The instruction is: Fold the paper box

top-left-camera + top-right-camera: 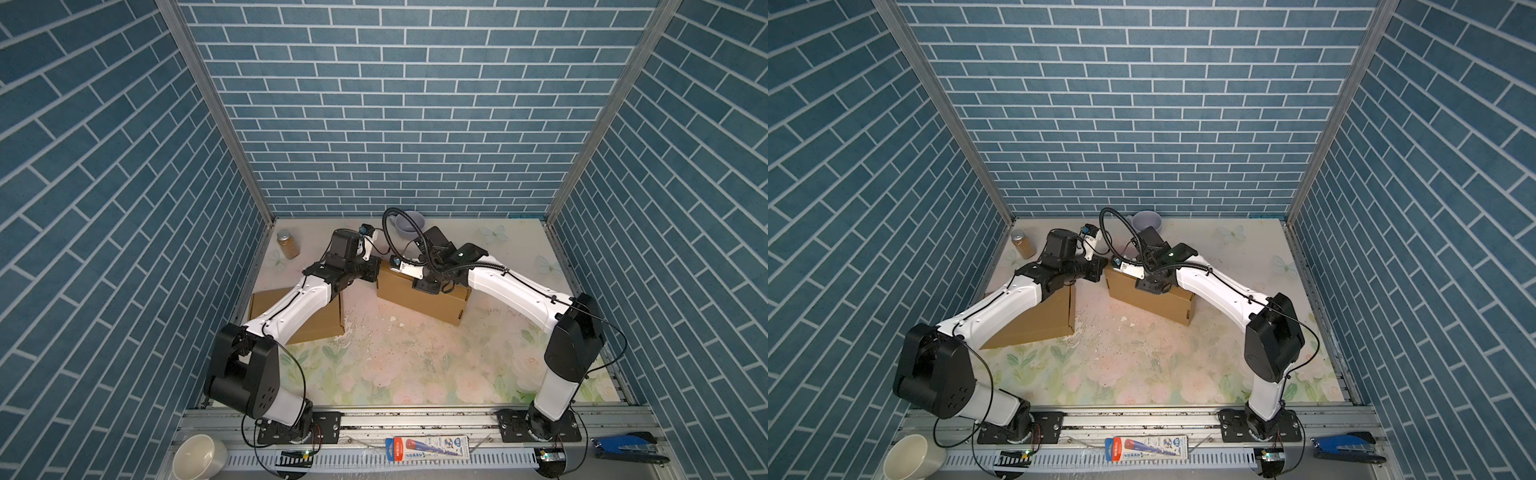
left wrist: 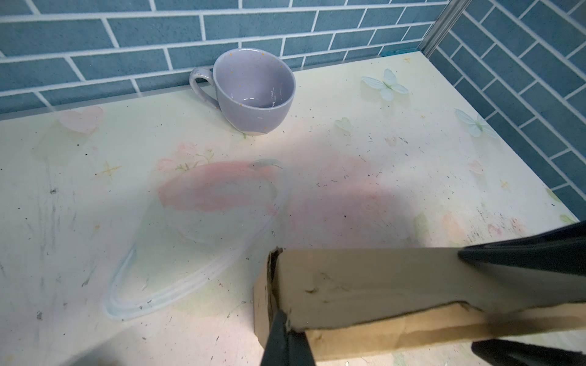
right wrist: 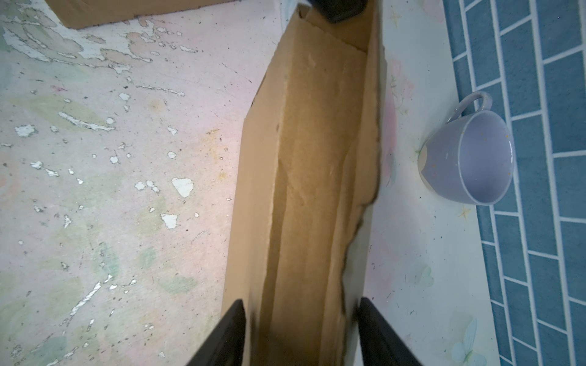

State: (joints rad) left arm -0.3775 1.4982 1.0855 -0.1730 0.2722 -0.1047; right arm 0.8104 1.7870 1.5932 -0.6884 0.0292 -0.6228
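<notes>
My left gripper, shut against the box's end corner, should open, and then pinch the box's end (image 2: 262, 306) after my right gripper leaves the middle of the box.
The brown paper box (image 1: 409, 297) (image 1: 1154, 303) stands mid-table, a long open trough with a torn rim (image 3: 310, 158). My right gripper (image 1: 428, 286) (image 1: 1152, 286) (image 3: 299, 313) comes down over it. Its two fingers (image 3: 233, 320) press against the outsides of the long walls, shut on the box. They also show in the left wrist view as black fingers (image 2: 523, 256). My left gripper (image 1: 375, 272) (image 1: 1101, 271) (image 2: 283, 329) is shut with nothing in it. Its tip touches the corner of the box's (image 2: 364, 279) end flap.
A second flat cardboard box (image 1: 320, 320) lies under my left arm. A lilac mug (image 1: 411, 224) (image 2: 253, 92) (image 3: 469, 158) stands at the back wall just behind the box. A jar (image 1: 287, 244) is at the back left. A white bowl (image 1: 199, 457), a packet (image 1: 428, 448) and a stapler (image 1: 627, 446) lie on the front rail.
</notes>
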